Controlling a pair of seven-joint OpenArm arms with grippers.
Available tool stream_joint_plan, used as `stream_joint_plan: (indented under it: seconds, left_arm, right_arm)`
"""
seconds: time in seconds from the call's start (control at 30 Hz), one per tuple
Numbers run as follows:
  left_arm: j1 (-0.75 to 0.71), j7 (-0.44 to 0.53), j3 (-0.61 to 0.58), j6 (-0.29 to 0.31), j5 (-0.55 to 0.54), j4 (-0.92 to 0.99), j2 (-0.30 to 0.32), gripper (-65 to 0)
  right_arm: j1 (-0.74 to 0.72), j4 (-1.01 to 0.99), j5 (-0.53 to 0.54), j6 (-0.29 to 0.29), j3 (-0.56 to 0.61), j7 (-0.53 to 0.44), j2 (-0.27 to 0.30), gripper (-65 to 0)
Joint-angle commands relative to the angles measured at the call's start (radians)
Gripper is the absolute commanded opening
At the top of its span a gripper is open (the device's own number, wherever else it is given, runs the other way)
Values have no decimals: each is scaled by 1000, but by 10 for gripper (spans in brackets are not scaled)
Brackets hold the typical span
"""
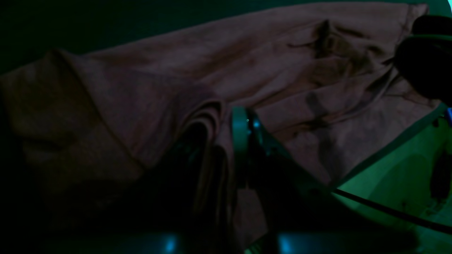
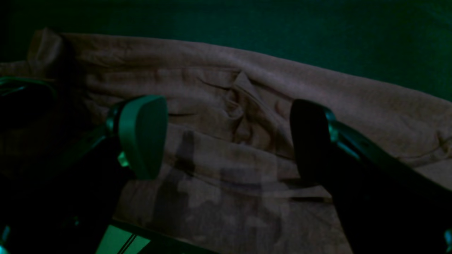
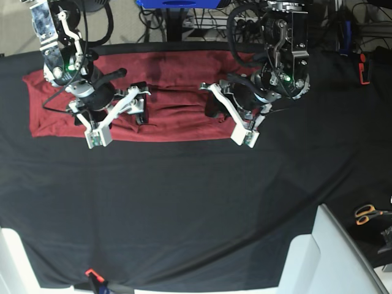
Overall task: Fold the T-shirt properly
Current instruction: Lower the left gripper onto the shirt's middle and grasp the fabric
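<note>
I should use my left gripper to release the raised fold on the T-shirt's middle (image 3: 163, 111), at a spot that is close beside my right gripper.
The maroon T-shirt (image 3: 177, 67) lies as a long horizontal band at the far side of the black cloth (image 3: 184, 196). My left gripper (image 3: 211, 101) is over the shirt's right half, near its front edge. In the left wrist view the gripper (image 1: 217, 130) is shut on a raised fold of the T-shirt (image 1: 247, 63). My right gripper (image 3: 139, 101) is over the shirt's left half. In the right wrist view the gripper (image 2: 226, 137) is wide open and empty just above the wrinkled T-shirt (image 2: 219, 91).
Orange-handled scissors (image 3: 367, 213) lie at the right edge. A white box (image 3: 334, 257) stands at the bottom right corner. A red and black tool (image 3: 364, 67) sits at the far right. Cables and equipment crowd the back edge. The right arm's dark body (image 1: 427, 60) shows in the left wrist view.
</note>
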State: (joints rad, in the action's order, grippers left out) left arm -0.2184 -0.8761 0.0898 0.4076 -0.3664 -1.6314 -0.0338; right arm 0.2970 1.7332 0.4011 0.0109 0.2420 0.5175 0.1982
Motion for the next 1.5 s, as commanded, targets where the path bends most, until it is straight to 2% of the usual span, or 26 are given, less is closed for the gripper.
stream_joint_plan:
  seconds: [0.0,0.17,0.3,0.87,0.97,1.47]
  left_arm:
    - [20,18,-3,6,-16,-14,-5,-650]
    - [41,18,-55,-2,-16,30,-19,-650]
    - [47,24,-100,-65,-23,44,-21,-650]
    - [70,24,-163,-68,-18,52,-47,-650]
    - [93,24,-163,-98,-23,93,-56,-650]
    - [110,25,-163,-102,-24,124,-59,-650]
  right_arm:
    - [-6,18,6,4,-3,-21,4,-140]
    - [-6,18,6,4,-3,-21,4,-140]
    - [-6,18,6,4,-5,-21,4,-140]
    - [-6,17,6,4,-5,-21,4,-140]
    - [-6,17,6,4,-5,-21,4,-140]
    - [-6,17,6,4,-5,-21,4,-140]
